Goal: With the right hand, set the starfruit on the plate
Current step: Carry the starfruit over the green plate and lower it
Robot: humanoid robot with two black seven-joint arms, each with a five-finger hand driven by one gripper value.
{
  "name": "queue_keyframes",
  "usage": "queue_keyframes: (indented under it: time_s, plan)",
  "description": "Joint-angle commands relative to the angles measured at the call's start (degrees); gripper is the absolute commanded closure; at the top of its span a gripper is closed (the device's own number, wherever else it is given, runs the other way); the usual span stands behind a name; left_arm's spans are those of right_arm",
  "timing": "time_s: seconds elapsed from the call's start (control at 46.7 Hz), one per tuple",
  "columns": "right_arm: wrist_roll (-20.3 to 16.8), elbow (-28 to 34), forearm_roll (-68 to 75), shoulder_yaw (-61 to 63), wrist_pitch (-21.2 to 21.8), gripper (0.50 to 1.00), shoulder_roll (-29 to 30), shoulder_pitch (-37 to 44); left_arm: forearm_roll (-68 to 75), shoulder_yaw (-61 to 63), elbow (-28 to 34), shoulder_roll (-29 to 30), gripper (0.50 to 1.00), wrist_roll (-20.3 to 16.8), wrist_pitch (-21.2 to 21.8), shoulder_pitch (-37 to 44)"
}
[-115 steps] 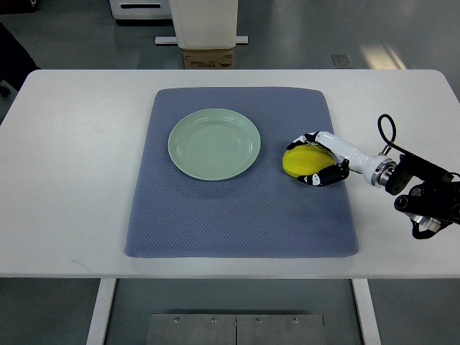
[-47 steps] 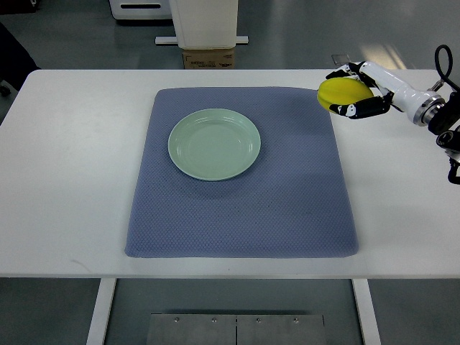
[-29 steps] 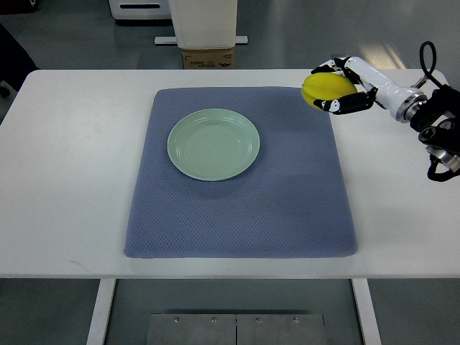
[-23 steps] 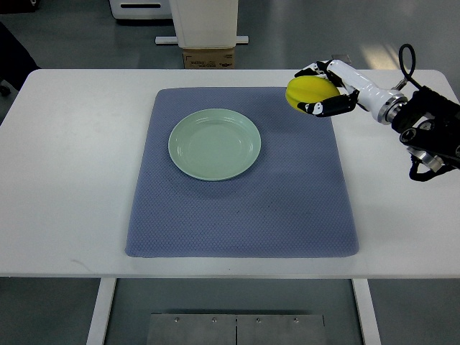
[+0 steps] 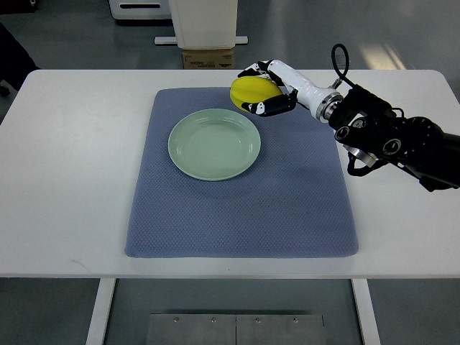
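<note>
I need to release the yellow starfruit with my right gripper on the far part of the pale green plate [image 5: 227,130], inside its rim.
A yellow starfruit [image 5: 249,90] hangs in the air over the far part of the blue mat, with my right hand [image 5: 263,90] shut on it. The black and white fingers [image 5: 267,108] wrap around the fruit from the right. My right arm reaches in from the right edge across the mat. A pale green plate [image 5: 214,144] lies empty on the mat, below and left of the fruit; the fruit sits just past the plate's far right rim. The left hand does not show.
The blue-grey mat [image 5: 244,208] covers the middle of the white table [image 5: 65,172]. A cardboard box [image 5: 208,59] and a white stand are on the floor beyond the table's far edge.
My right hand has carried the starfruit up off the mat, then leftward along the far edge, from the table's right side to a spot near the plate's far right rim.
</note>
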Motion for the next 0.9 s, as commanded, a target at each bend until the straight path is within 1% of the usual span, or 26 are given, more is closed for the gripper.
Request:
queue_keyframes:
  time_s: [0.0,0.086,0.257,0.407,0.664,0.878]
  plan:
    - [-0.2,-1.2,0.0,-0.1,0.0,1.0,1.9,-0.1,0.0,0.0,0.0,0.0,0.5,0.0,0.0,0.0]
    - [-0.4,-2.2,0.0,-0.1,0.0,1.0,3.2,-0.4,-0.1,0.0,0.0,0.0,0.5,0.0,0.0,0.0]
    - [-0.5,-2.3,0.0,-0.1,0.0,1.0,4.9,-0.9,0.0,0.0,0.0,0.0,0.5,0.0,0.0,0.0]
    - [-1.3,-2.3,0.0,-0.1,-0.1,1.0,6.2,-2.4,-0.1,0.0,0.0,0.0,0.5,0.0,0.0,0.0]
    - [-1.3,-2.5,0.0,-0.1,-0.1,1.0,6.3,-5.5,-0.1,0.0,0.0,0.0,0.5,0.0,0.0,0.0]
    - [-1.3,-5.0,0.0,-0.1,-0.1,1.0,6.3,-7.4,-0.1,0.0,0.0,0.0,0.5,0.0,0.0,0.0]
